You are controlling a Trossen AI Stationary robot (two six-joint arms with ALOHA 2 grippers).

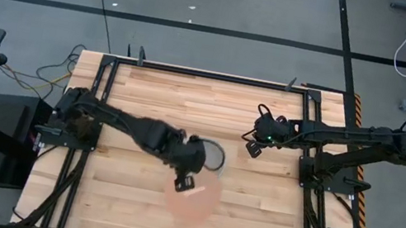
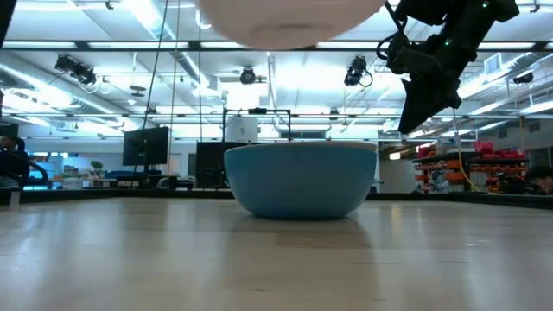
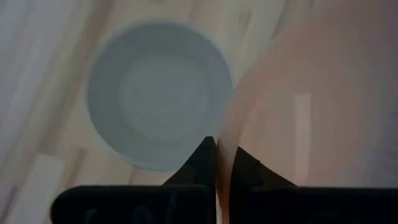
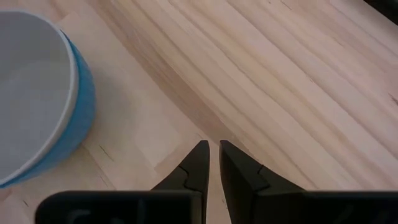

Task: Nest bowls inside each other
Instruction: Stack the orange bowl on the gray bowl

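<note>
My left gripper has the salmon pink bowl, which hangs just near the nested pair. It will let go of it inside the pale grey bowl [image 1: 202,163] [image 3: 160,96] near the middle of the table.
The pale grey bowl [image 4: 31,87] sits nested inside the bright blue bowl [image 4: 86,102], which stands on its base near the table's middle [image 2: 301,181]. In the high view this pair [image 1: 215,156] is half hidden under my left arm. My left gripper [image 1: 185,180] is shut on the salmon pink bowl [image 1: 194,203], which hangs in the air just near of the pair. Its underside [image 2: 289,22] shows at the top of the low view. My right gripper [image 1: 252,149] hovers shut to the right of the pair, touching nothing. My left gripper pinches the pink bowl's rim [image 3: 225,134] on the side toward the grey bowl, one finger inside the bowl and one outside. The fingers [image 3: 202,162] come from above, pointing down. The bowl is lifted clear of the table, its opening facing up.
The wooden tabletop [image 1: 156,97] lies bare around the bowls, with free room on the far and near sides. Black frame rails [image 1: 98,112] run along the left and right edges, where the arm bases stand.
</note>
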